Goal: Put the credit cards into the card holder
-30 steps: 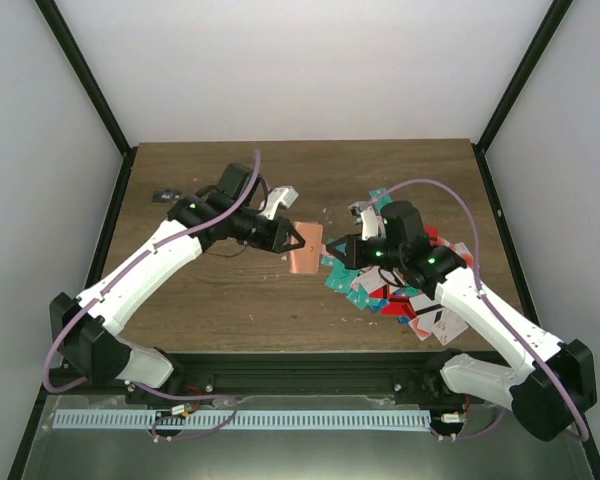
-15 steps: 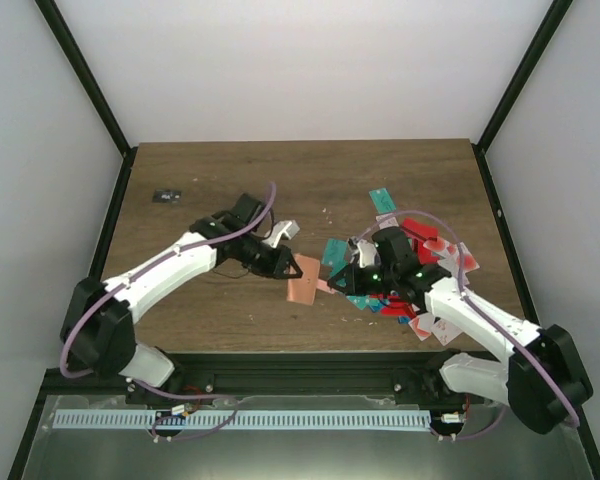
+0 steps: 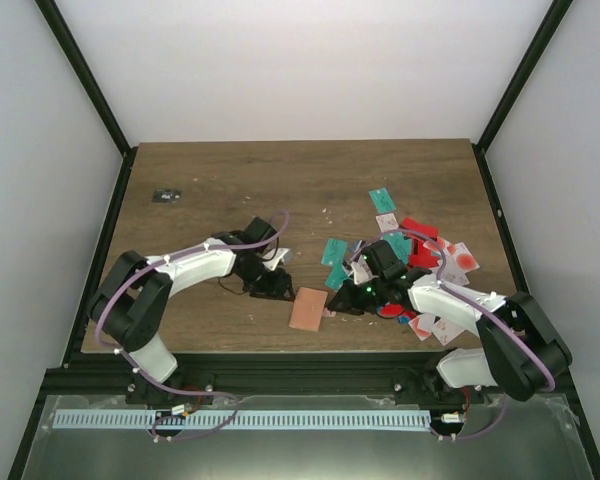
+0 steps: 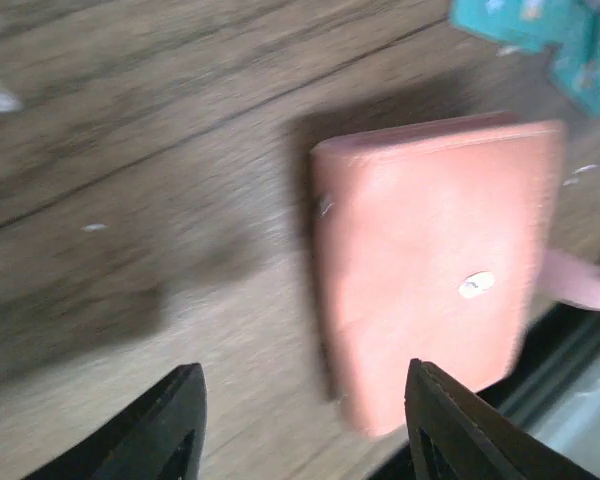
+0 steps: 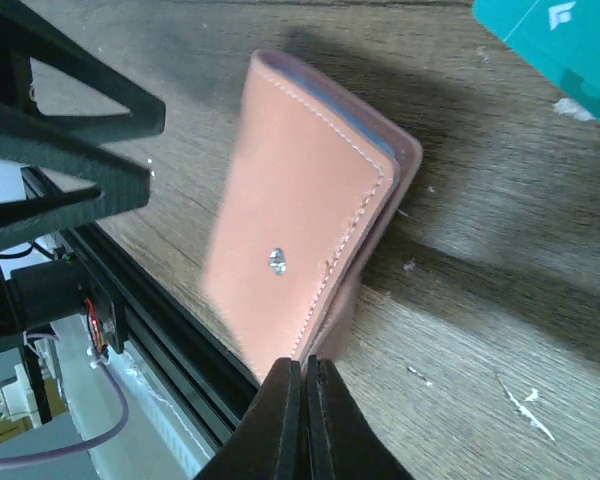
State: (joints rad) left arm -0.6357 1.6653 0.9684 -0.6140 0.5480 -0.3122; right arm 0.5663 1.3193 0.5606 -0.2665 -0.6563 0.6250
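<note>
The cover of the card holder is folded shut, so while my right gripper holds its tab, my left gripper next grasps the cover's loose edge (image 5: 354,230) and swings it open.
The salmon-pink card holder (image 3: 308,308) lies folded shut on the wood table close to the front edge, snap stud up (image 4: 477,284). My left gripper (image 3: 283,288) is open just left of it; in the left wrist view its fingertips (image 4: 305,405) straddle bare wood and the holder's near corner (image 4: 430,300). My right gripper (image 3: 333,305) is shut, its tips (image 5: 305,375) pinching a thin pink tab that sticks out from the holder (image 5: 300,230). The credit cards (image 3: 420,262) lie in a loose teal, red and white heap behind the right arm.
A tiny dark object (image 3: 166,195) sits at the far left of the table. The black front rail (image 5: 130,330) runs right beside the holder. Teal cards (image 4: 540,25) lie close behind the holder. Dark frame posts stand at both sides.
Both arms carried the holder down from mid-table toward the front edge. The left gripper, shut on it before, has opened and let go; the holder now rests on the wood.
</note>
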